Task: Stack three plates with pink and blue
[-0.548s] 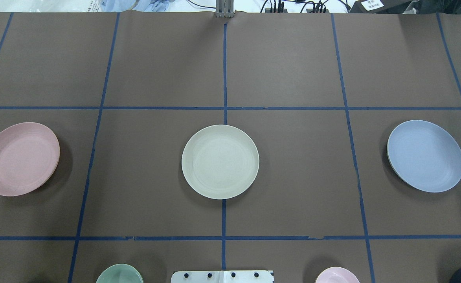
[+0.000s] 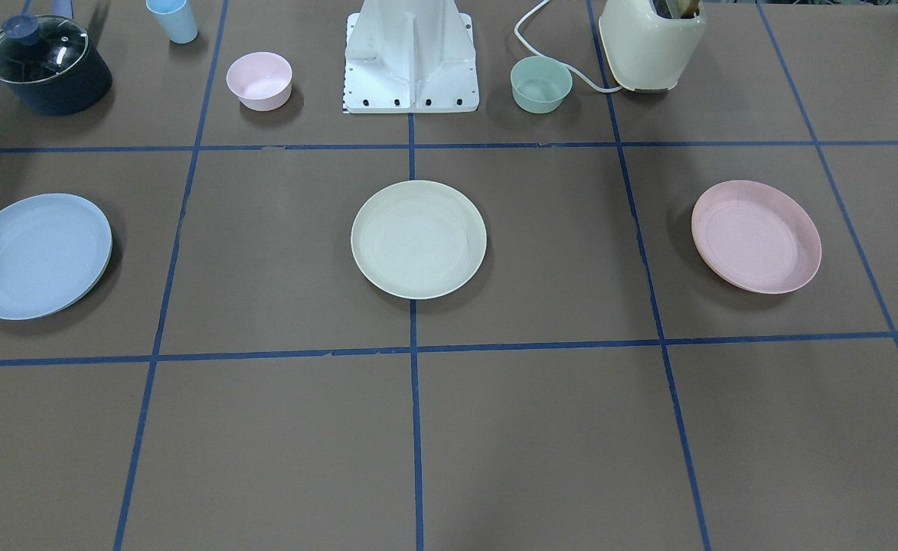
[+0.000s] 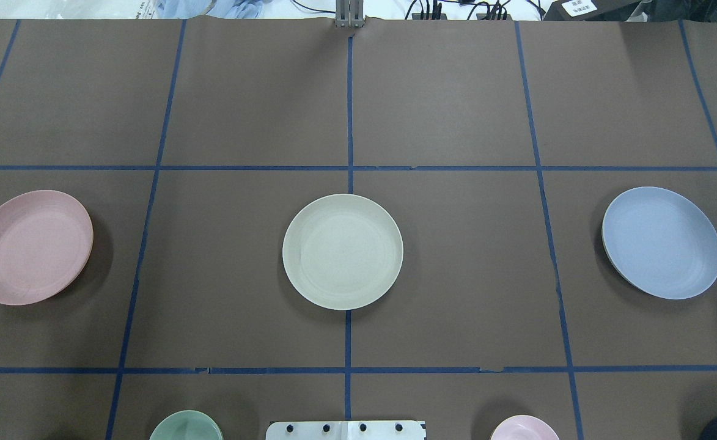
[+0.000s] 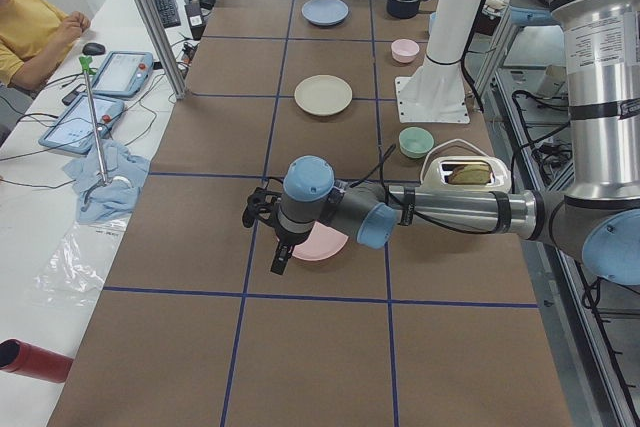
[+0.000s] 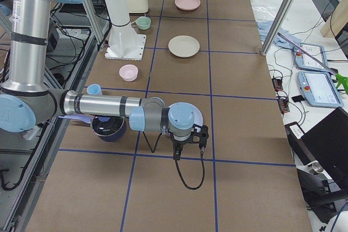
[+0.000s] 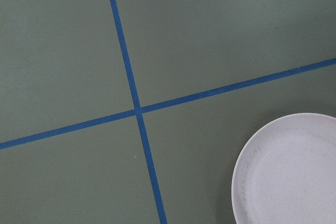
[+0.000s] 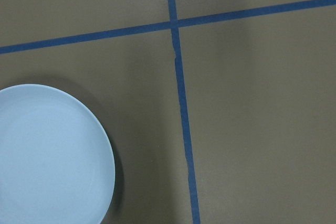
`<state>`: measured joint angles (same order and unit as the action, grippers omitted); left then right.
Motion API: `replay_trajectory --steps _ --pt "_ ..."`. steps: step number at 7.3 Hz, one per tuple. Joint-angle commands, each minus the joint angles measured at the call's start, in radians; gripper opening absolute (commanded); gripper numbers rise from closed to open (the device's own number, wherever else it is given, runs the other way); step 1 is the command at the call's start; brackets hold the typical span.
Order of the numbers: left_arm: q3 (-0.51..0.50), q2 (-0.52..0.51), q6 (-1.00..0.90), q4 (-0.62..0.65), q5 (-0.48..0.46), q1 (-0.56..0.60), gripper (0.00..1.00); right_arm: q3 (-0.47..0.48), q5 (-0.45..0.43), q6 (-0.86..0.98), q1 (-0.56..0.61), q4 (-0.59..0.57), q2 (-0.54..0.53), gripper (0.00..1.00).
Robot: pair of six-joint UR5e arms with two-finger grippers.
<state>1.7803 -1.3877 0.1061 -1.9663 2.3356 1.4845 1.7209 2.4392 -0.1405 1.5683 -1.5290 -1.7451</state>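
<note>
My left gripper will close on the pink plate's outer rim (image 2: 819,246) (image 6: 234,201), on the side that faces away from the cream-white plate.
Three plates lie apart in a row on the brown table. The pink plate (image 3: 31,247) is at the left, the cream-white plate (image 3: 342,251) in the middle and the blue plate (image 3: 661,242) at the right. My left gripper (image 4: 268,222) hangs high beside the pink plate (image 4: 322,243), which shows at the lower right of the left wrist view (image 6: 289,171). My right gripper (image 5: 187,140) hangs high beside the blue plate (image 5: 198,117), which shows at the lower left of the right wrist view (image 7: 50,153). Both grippers are wide open.
Along the robot's side of the table stand a dark lidded pot (image 2: 49,65), a light blue cup (image 2: 174,19), a small pink bowl (image 2: 259,79), the white robot base (image 2: 410,57), a small green bowl (image 2: 541,84) and a cream toaster (image 2: 651,42).
</note>
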Motion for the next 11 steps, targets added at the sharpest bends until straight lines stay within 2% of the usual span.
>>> replay_trajectory --steps 1,2,5,7,8,9,11 --pt "-0.005 0.000 0.001 -0.005 0.007 -0.004 1.00 0.000 0.000 -0.004 -0.007 0.001 0.006 1.00" --pt "-0.004 -0.010 0.006 -0.041 0.008 -0.015 1.00 -0.003 0.003 -0.008 -0.011 0.042 0.006 1.00" --pt "-0.180 -0.099 0.096 -0.075 0.008 -0.090 1.00 -0.012 0.001 -0.011 -0.088 0.122 0.006 1.00" --pt "-0.272 -0.122 0.261 -0.190 0.011 -0.209 0.99 -0.010 0.001 -0.011 -0.099 0.124 0.015 1.00" --pt "-0.284 -0.137 0.329 -0.206 0.034 -0.275 0.99 -0.012 0.001 -0.010 -0.106 0.124 0.021 1.00" --pt "-0.289 -0.137 0.342 -0.206 0.036 -0.311 0.97 -0.012 0.003 -0.010 -0.111 0.124 0.019 1.00" --pt "-0.324 -0.139 0.343 -0.206 0.039 -0.320 0.85 -0.023 0.003 -0.016 -0.113 0.122 0.019 1.00"
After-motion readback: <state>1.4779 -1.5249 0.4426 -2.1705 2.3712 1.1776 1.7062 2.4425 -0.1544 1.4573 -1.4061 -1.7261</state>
